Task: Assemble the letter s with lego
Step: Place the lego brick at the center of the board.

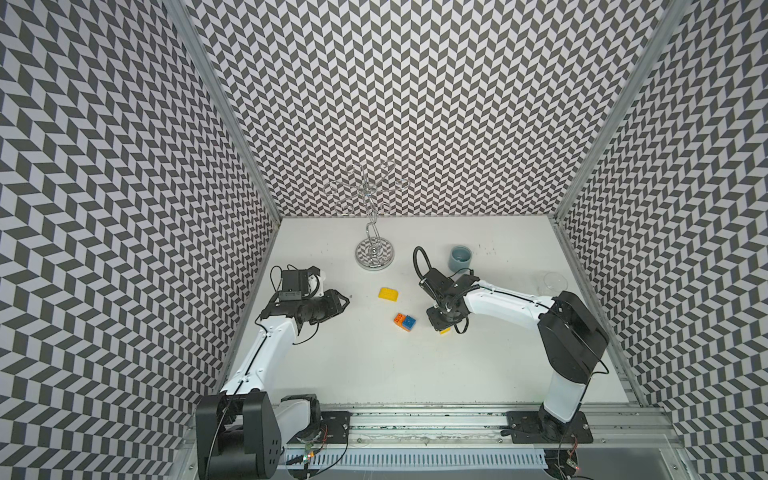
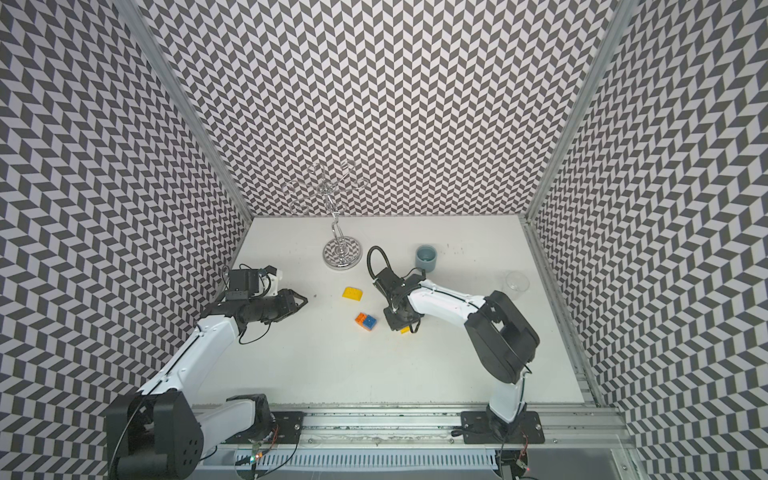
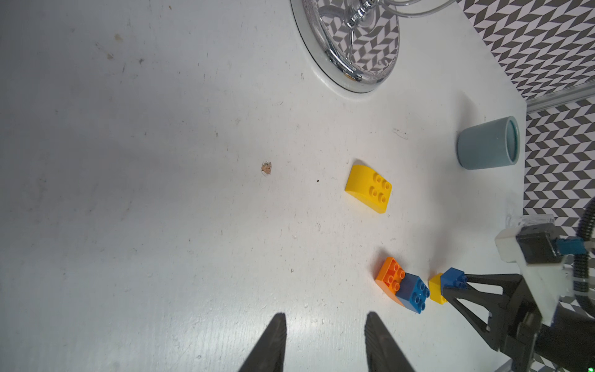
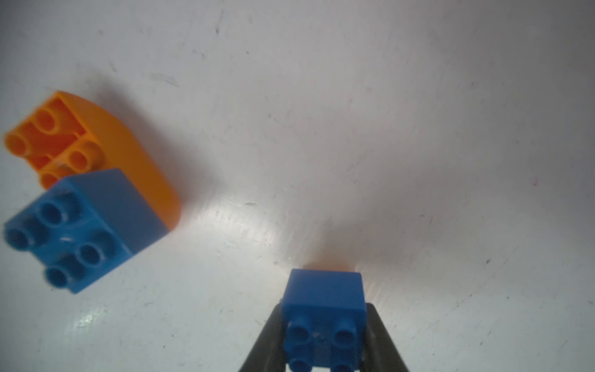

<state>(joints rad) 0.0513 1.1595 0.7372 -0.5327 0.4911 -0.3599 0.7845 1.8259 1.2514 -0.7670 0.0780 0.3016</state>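
Note:
My right gripper holds only the upper blue brick, so next I let go, come in lower and grip the yellow brick (image 1: 445,331) beneath before moving the stack.
A blue lego brick (image 4: 323,296) is clamped in my right gripper (image 4: 323,322), which is shut on it. This brick (image 3: 452,278) sits on a yellow brick (image 3: 436,288) resting on the table. Just to their left lies an orange brick (image 1: 400,319) with a second blue brick (image 1: 409,322) joined on it. A loose yellow curved brick (image 1: 388,294) lies farther back. My left gripper (image 3: 325,317) hovers at the table's left side (image 1: 345,301), open with nothing between its fingers. No joined letter s is in view.
A chrome wire stand (image 1: 374,255) rises at the back centre. A grey cup (image 1: 460,257) stands behind the right wrist, and a clear glass (image 1: 555,282) sits near the right wall. Patterned walls enclose three sides.

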